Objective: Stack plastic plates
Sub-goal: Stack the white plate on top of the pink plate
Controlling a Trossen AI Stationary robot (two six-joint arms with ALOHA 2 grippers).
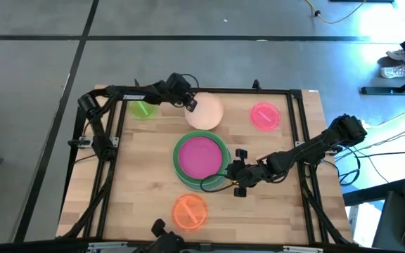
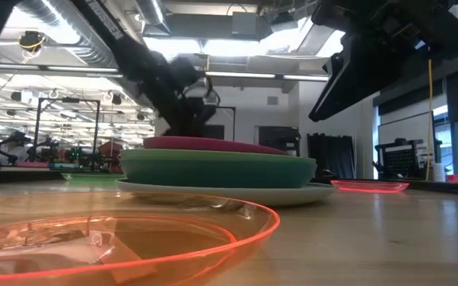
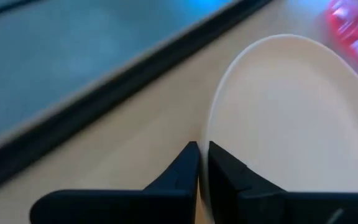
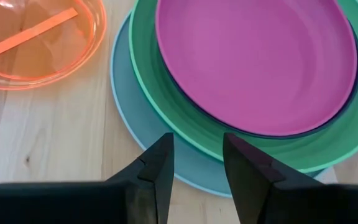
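Observation:
Next, I let go of the peach plate, now held near the far edge, with my left gripper on the far part of the magenta plate (image 1: 198, 150).
A stack sits mid-table: a pale blue-grey plate (image 4: 126, 99) at the bottom, a green plate (image 4: 143, 68) on it, a dark rim above that, and a magenta plate (image 1: 201, 156) on top. My right gripper (image 4: 197, 155) is open at the stack's right near edge, its fingers above the blue-grey rim. My left gripper (image 1: 188, 105) is shut on the peach plate (image 1: 205, 112) near the far edge. The lime green plate (image 1: 143, 109), pink-red plate (image 1: 264, 115) and translucent orange plate (image 1: 189, 211) lie flat and apart. My left gripper pinches the peach plate's rim (image 3: 207, 134) between its two fingers, on the plate's left side. The fingers (image 3: 185, 165) come from the table's left and cross the rim. Whether the plate is clear of the table, I cannot tell.
A dark metal frame (image 1: 297, 119) runs around the table top. Bare wood lies left of the stack (image 1: 143, 169) and between the stack and the pink-red plate. In the low view the orange plate (image 2: 118, 234) fills the foreground in front of the stack (image 2: 213, 168).

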